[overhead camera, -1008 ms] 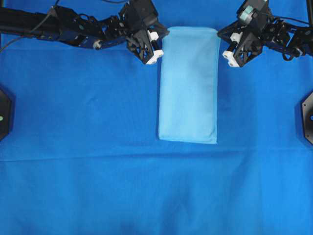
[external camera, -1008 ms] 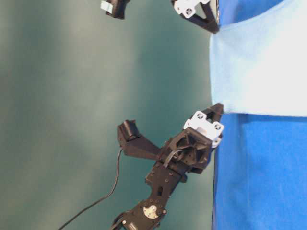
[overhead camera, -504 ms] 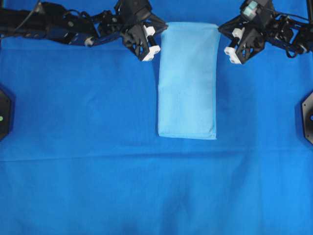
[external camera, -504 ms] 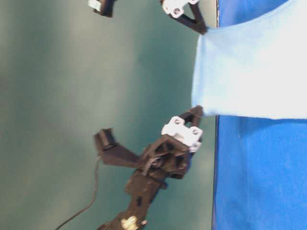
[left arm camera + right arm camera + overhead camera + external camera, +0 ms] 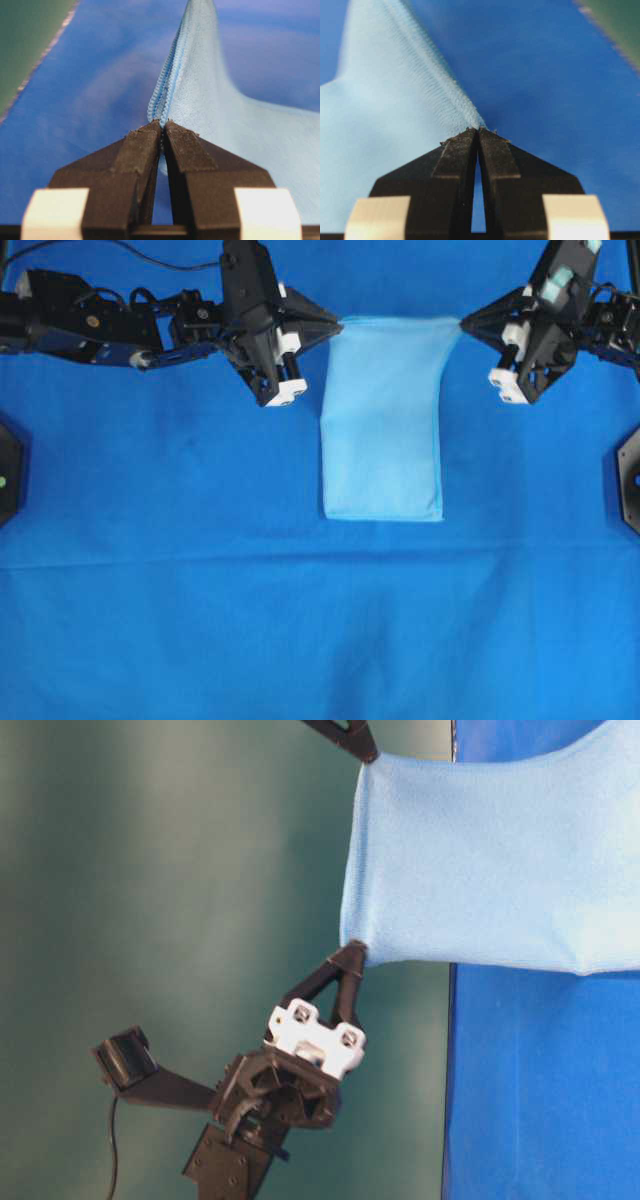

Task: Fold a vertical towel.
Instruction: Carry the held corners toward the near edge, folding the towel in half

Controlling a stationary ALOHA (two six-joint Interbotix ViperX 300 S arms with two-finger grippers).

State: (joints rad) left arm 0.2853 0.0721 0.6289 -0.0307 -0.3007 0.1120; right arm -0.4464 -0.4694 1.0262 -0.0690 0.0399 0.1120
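The towel corner in my left gripper will be let go on the towel's flat near end (image 5: 330,497), just short of the nearest corner.
The towel (image 5: 385,420) is a pale sky-blue cloth lying lengthwise down the middle of the dark blue cover. Its far end is lifted off the surface and stretched between both grippers. My left gripper (image 5: 338,326) is shut on the towel's far left corner, and its tips pinch the stitched edge (image 5: 165,95). At the far right corner my right gripper (image 5: 464,326) is shut on the towel (image 5: 395,115) too. The table-level view shows the raised end of the towel (image 5: 480,860) hanging taut between the two tips, with the left gripper (image 5: 353,952) below it. The near end still rests flat.
A dark royal-blue cloth (image 5: 200,590) covers the whole surface. Black fittings sit at the left edge (image 5: 8,468) and the right edge (image 5: 630,472). Beyond the far edge of the cloth is a green backdrop (image 5: 200,870).
Both grippers have risen and spread a little, lifting the towel's far corners off the surface. The near edge has slid slightly towards the far side.
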